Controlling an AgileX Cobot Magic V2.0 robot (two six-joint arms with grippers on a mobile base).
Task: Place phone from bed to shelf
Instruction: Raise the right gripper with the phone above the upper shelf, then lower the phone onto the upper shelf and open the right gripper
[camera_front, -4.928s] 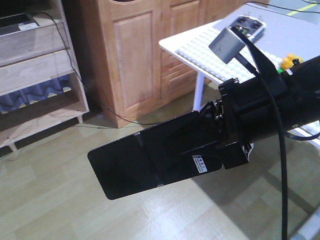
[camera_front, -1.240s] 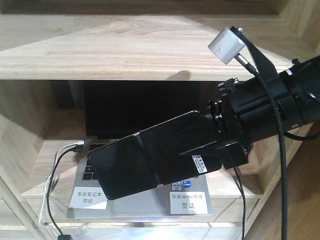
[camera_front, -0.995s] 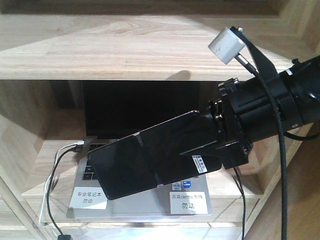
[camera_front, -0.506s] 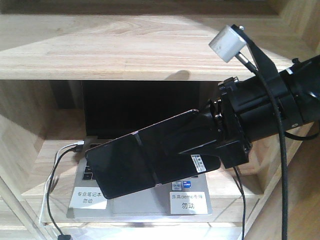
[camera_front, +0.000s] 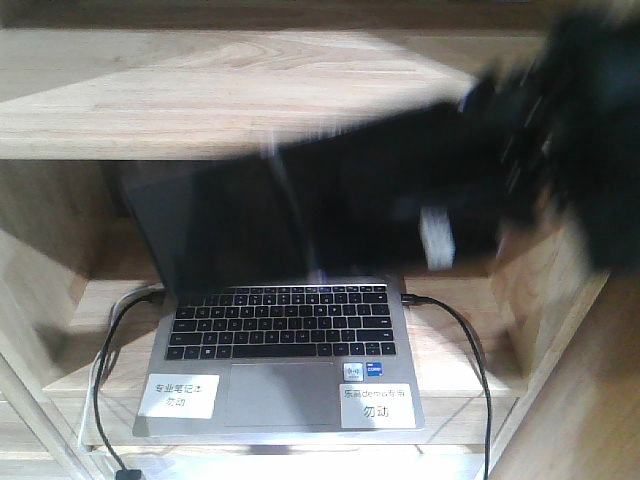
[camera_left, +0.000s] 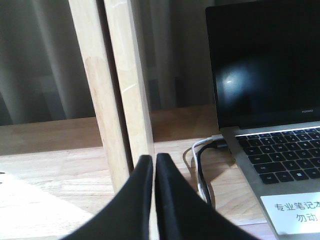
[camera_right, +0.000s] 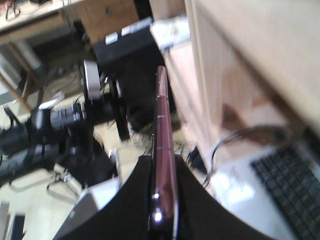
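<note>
Next, my right gripper releases the phone on the shelf's upper plank (camera_front: 166, 67), above the laptop's edge with the white cable.
The phone (camera_right: 164, 145) shows edge-on in the right wrist view, a thin pinkish strip clamped between the black fingers of my right gripper (camera_right: 163, 162). From the front, phone (camera_front: 380, 200) and right gripper (camera_front: 300, 215) are a dark motion blur level with the laptop screen, just under the shelf's upper plank (camera_front: 200, 90). A white sticker (camera_front: 437, 238) shows on the blur. My left gripper (camera_left: 150, 159) is shut with nothing in it, in front of an upright shelf post (camera_left: 125, 90). The bed is out of view.
An open grey laptop (camera_front: 285, 345) with two white labels sits in the shelf compartment, also seen as laptop (camera_left: 265, 75). Cables (camera_left: 204, 162) run from its left side, and another cable (camera_front: 470, 350) from its right. Shelf side walls close in both sides.
My right arm has swung upward with the phone, from in front of the keyboard to the height of the screen; the keyboard now shows. The move blurs the view.
</note>
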